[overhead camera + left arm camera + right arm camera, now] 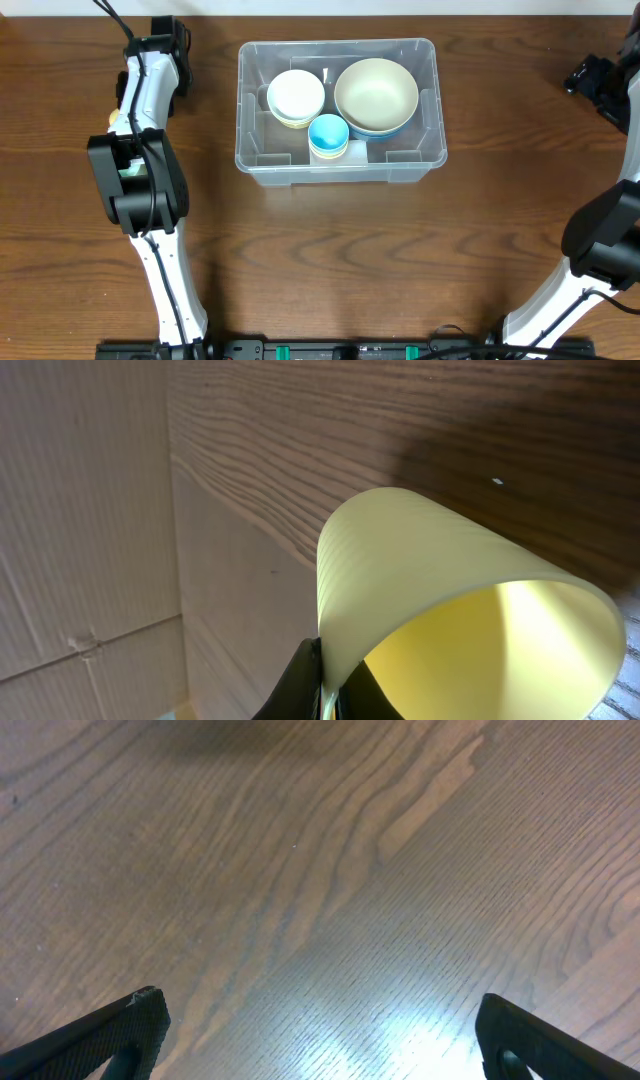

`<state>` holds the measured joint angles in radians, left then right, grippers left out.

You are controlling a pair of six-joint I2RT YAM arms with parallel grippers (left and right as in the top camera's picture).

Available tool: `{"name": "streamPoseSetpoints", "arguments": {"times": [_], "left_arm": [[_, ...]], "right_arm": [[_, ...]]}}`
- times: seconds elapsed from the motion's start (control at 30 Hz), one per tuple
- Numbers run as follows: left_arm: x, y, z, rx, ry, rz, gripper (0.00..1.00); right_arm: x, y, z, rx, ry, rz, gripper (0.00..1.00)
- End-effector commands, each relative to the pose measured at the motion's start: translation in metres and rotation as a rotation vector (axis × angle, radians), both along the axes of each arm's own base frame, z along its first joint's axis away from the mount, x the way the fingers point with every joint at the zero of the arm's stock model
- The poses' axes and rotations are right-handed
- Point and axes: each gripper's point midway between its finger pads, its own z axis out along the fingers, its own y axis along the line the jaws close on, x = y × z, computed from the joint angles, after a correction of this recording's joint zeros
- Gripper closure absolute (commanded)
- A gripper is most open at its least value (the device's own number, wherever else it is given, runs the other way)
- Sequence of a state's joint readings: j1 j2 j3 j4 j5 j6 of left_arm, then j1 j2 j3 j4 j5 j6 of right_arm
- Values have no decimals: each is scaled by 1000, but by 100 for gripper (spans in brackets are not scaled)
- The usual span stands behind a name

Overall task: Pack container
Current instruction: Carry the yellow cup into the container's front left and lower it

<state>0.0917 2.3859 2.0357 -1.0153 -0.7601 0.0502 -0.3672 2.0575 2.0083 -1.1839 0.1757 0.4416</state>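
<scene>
Next, my left gripper puts the pale yellow cup down in the clear container's front corner [268, 156] by the white bowls. The cup is now tilted beside the container.
The clear container [340, 160] stands at the back middle of the table. It holds a stack of white bowls [296, 96], a large cream bowl nested in a blue one [376, 95] and a blue cup [328, 133]. My left gripper [325, 682] is shut on the rim of a pale yellow cup [420, 580], which lies tilted with its mouth towards the camera. In the overhead view the left gripper [165, 40] is at the back left, left of the container, and the cup is mostly hidden there. My right gripper [320, 1025] is open and empty over bare wood, at the far right [597, 80].
The table's edge and a cardboard surface beyond it [90, 560] show in the left wrist view. The left arm [145, 180] runs along the left side, and the right arm [600, 240] along the right edge.
</scene>
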Motion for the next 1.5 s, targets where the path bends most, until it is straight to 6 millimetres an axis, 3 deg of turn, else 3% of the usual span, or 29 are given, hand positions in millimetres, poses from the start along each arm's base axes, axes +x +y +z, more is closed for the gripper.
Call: {"name": "streamPoseSetpoints", "arguments": {"times": [0.0, 0.1, 0.3, 0.33, 0.5, 0.57, 0.63, 0.73, 0.93, 1.2, 1.47], "left_arm": [[10, -21, 3, -74, -67, 7, 94], [20, -40, 36, -116, -160, -18, 94], [23, -99, 138, -318, -430, -118, 94], [18, -115, 163, -382, -487, -157, 94], [-8, -163, 242, -595, -655, -302, 94], [-22, -182, 263, -693, -685, -361, 94], [-35, -195, 271, -751, -679, -392, 94], [-54, -210, 260, -799, -591, -400, 94], [-76, -240, 208, -835, -332, -424, 94], [-74, -265, 150, -839, -127, -427, 94], [-70, -271, 97, -830, 34, -393, 94]], "right_arm": [[1, 2, 8, -9, -22, -12, 1], [1, 2, 8, -9, -22, -12, 1], [1, 2, 8, -9, -22, -12, 1], [1, 2, 8, -9, -22, -12, 1], [1, 2, 8, -9, -22, -12, 1], [1, 2, 8, -9, -22, -12, 1], [1, 2, 8, -9, -22, -12, 1], [1, 2, 8, -9, -22, -12, 1], [1, 2, 8, -9, -22, -12, 1], [1, 2, 8, -9, -22, -12, 1], [1, 2, 8, -9, -22, -12, 1]]}}
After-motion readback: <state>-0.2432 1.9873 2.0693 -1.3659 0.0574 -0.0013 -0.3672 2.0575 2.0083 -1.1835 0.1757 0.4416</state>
